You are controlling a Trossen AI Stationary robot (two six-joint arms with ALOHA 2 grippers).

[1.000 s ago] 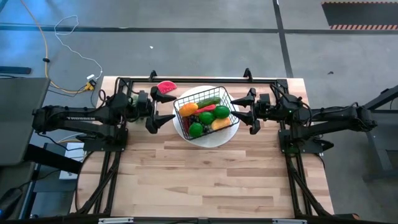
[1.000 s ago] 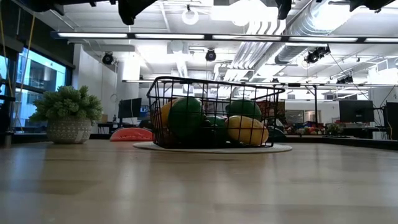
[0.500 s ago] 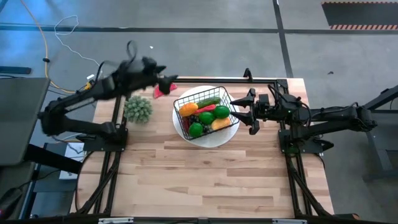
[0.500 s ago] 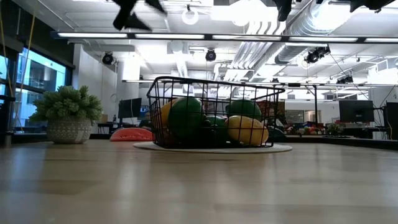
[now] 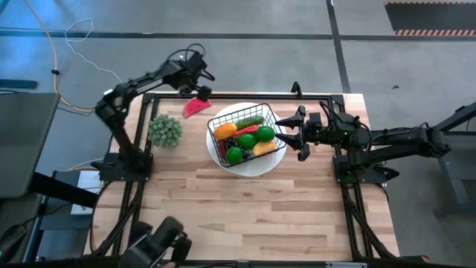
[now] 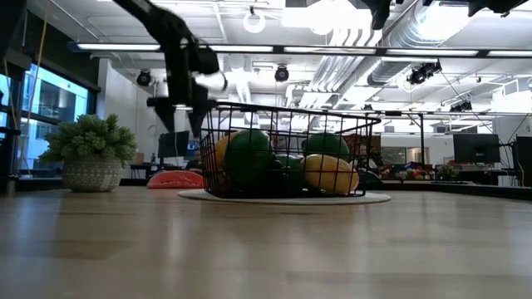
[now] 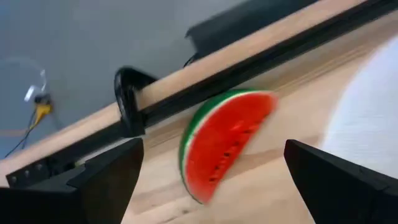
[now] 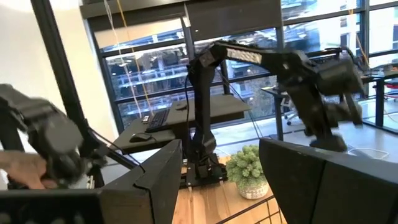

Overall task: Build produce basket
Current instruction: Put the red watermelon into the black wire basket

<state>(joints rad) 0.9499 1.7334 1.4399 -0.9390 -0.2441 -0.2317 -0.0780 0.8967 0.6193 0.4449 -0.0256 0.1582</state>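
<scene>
Next, my left gripper closes across the middle of the red watermelon slice [image 5: 196,107] [image 7: 216,147], putting its fingers on the green rind and the straight edge with seeds.
The black wire basket [image 5: 217,119] stands on a round white plate [image 5: 256,168] at the table's far middle. It holds produce: green limes [image 5: 234,155], a cucumber [image 5: 249,120], a red pepper [image 5: 246,130] and yellow fruit [image 5: 264,147]. A red watermelon slice [image 7: 224,140] lies flat on the wood beside the plate, near the far edge. My left gripper [image 5: 199,88] hangs open above the slice, pointing steeply down, clear of it. My right gripper [image 5: 288,136] is open in the air beside the basket's right side, holding nothing.
A small potted plant [image 5: 165,130] stands left of the plate. A black frame rail [image 7: 261,59] runs along the table's far edge just behind the slice. Bare wood fills the near half of the table. A dark shape [image 5: 160,242] shows at the near left edge.
My left arm has swung from beside the basket's left side toward the table's far edge and tipped from level to pointing down over the watermelon slice. Its gripper has stayed open. The potted plant it covered now shows.
</scene>
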